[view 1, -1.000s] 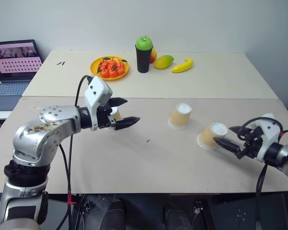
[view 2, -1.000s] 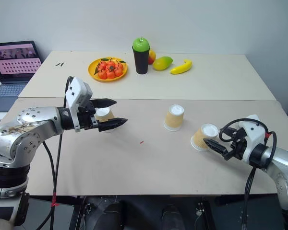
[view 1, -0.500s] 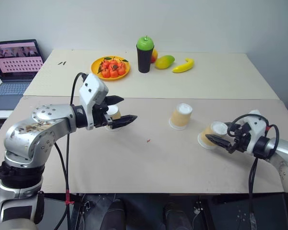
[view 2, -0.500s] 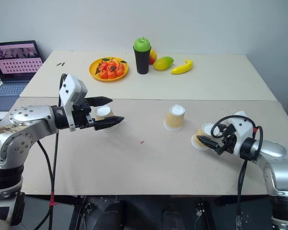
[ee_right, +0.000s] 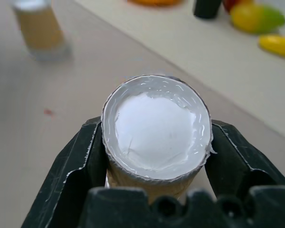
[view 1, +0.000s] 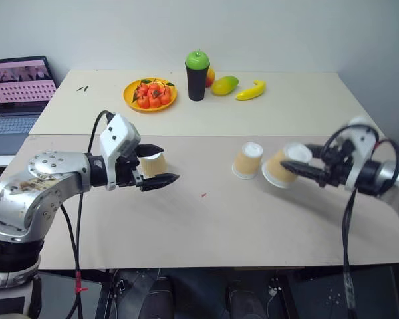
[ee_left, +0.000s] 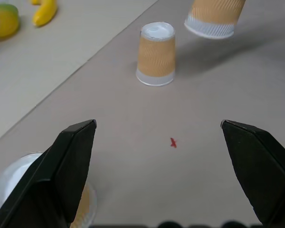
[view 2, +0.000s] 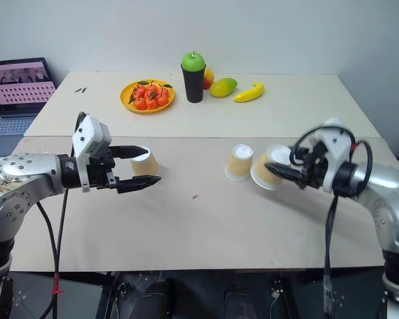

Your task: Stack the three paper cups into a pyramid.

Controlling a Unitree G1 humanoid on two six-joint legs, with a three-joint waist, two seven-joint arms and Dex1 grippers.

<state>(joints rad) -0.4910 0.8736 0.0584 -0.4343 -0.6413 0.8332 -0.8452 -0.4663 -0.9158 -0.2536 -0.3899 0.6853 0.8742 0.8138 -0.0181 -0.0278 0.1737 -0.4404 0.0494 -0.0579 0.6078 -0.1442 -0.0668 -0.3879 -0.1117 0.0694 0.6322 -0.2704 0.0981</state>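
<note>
My right gripper is going to set the third cup down at the small red mark (view 1: 210, 191) (ee_right: 57, 118) between the two standing cups.
Three tan ribbed paper cups show. The left cup (view 1: 153, 163) stands upside down on the table, close beside the fingers (ee_left: 71, 161) of my open left gripper (view 1: 167, 164), untouched and half hidden by one finger. The middle cup (view 1: 247, 160) stands upside down at the table's centre. My right gripper (view 1: 294, 158) is shut on the third cup (view 1: 279, 167), which hangs tilted above the table just right of the middle cup. Its white base (ee_right: 156, 126) faces the right wrist camera between the two fingers (ee_right: 88, 154).
On the far table stand a yellow plate of small oranges (view 1: 149, 93), a black cup with a green apple (view 1: 198, 70), a mango (view 1: 226, 84) and a banana (view 1: 251, 90). A laptop (view 1: 20, 93) sits at the far left. A small red mark (view 1: 204, 195) lies on the table.
My right gripper has shut on the cup that stood upside down at the right, lifted it off the table and carried it left, up to the middle cup. The left gripper drew back slightly, still open.
</note>
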